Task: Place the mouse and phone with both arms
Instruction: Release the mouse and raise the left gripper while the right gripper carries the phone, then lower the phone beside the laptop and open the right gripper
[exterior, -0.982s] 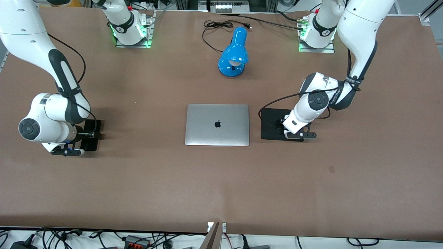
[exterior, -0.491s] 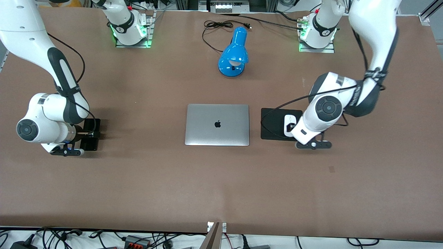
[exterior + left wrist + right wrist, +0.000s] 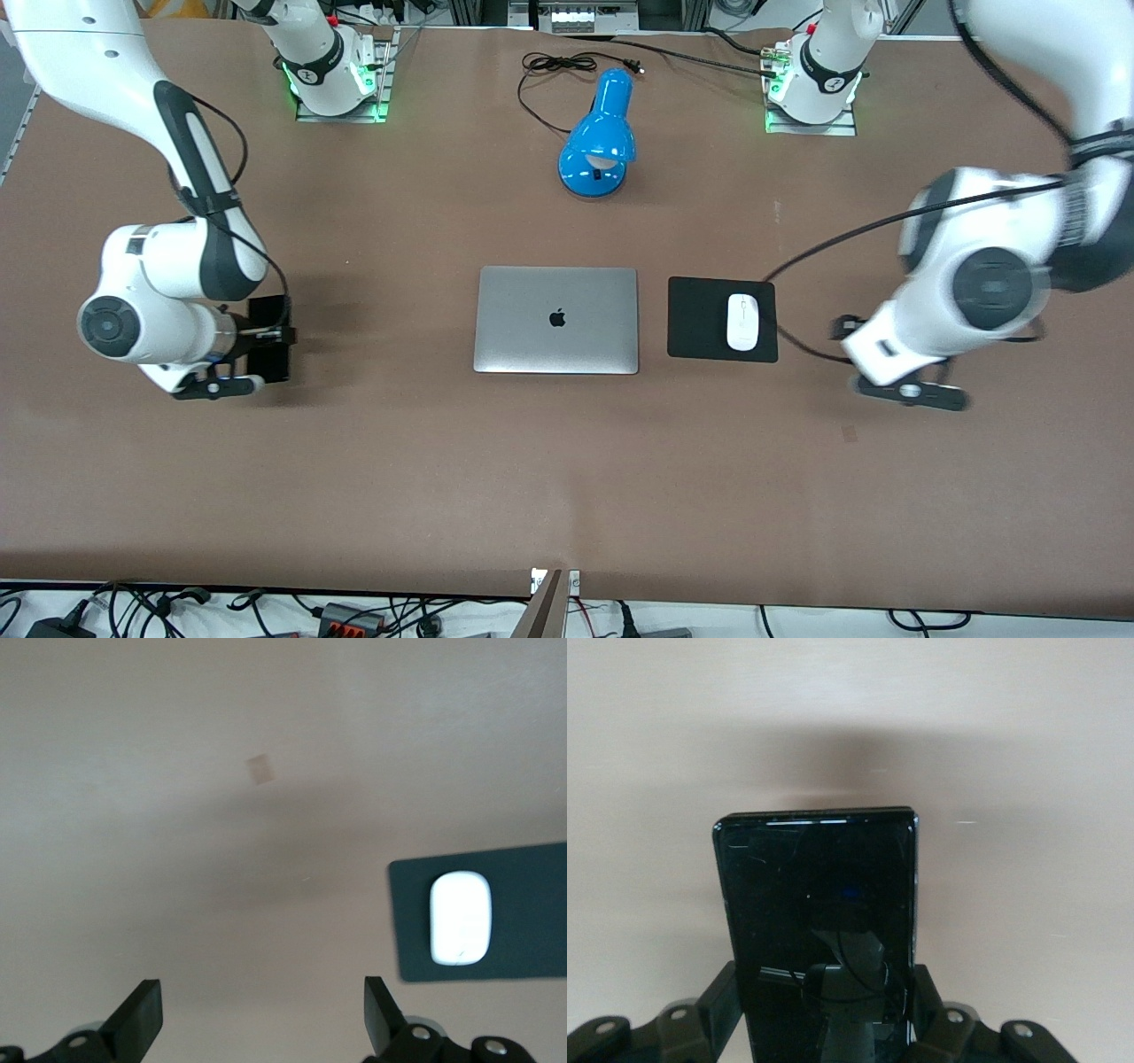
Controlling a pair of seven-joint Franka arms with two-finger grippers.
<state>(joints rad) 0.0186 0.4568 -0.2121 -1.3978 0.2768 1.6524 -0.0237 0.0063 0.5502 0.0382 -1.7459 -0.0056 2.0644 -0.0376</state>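
The robot's right gripper needs to set the black phone, which is low over the table now, down on the bare table (image 3: 438, 315) close beside the near edge of the silver laptop.
The white mouse (image 3: 742, 321) lies on the black square pad (image 3: 700, 319), beside the laptop toward the left arm's end. My left gripper (image 3: 848, 330) is open and empty, over bare table just past the pad's edge. In the left wrist view its fingers (image 3: 142, 1020) stand wide apart, with the mouse (image 3: 460, 917) and the pad (image 3: 532, 904) off to one side. My right gripper (image 3: 254, 337) is shut on the black phone (image 3: 275, 354), low over the table toward the right arm's end. In the right wrist view the phone (image 3: 819, 895) sits between the fingers (image 3: 723, 992).
A closed silver laptop (image 3: 556, 319) lies mid-table. A blue desk lamp (image 3: 598, 142) with a black cord (image 3: 558, 66) lies near the arm bases. A small tape mark (image 3: 849, 433) sits on the brown table, nearer the front camera than the left gripper.
My left gripper let go of the mouse on the pad, then drew away toward the left arm's end. My right gripper carried the phone a little toward the laptop.
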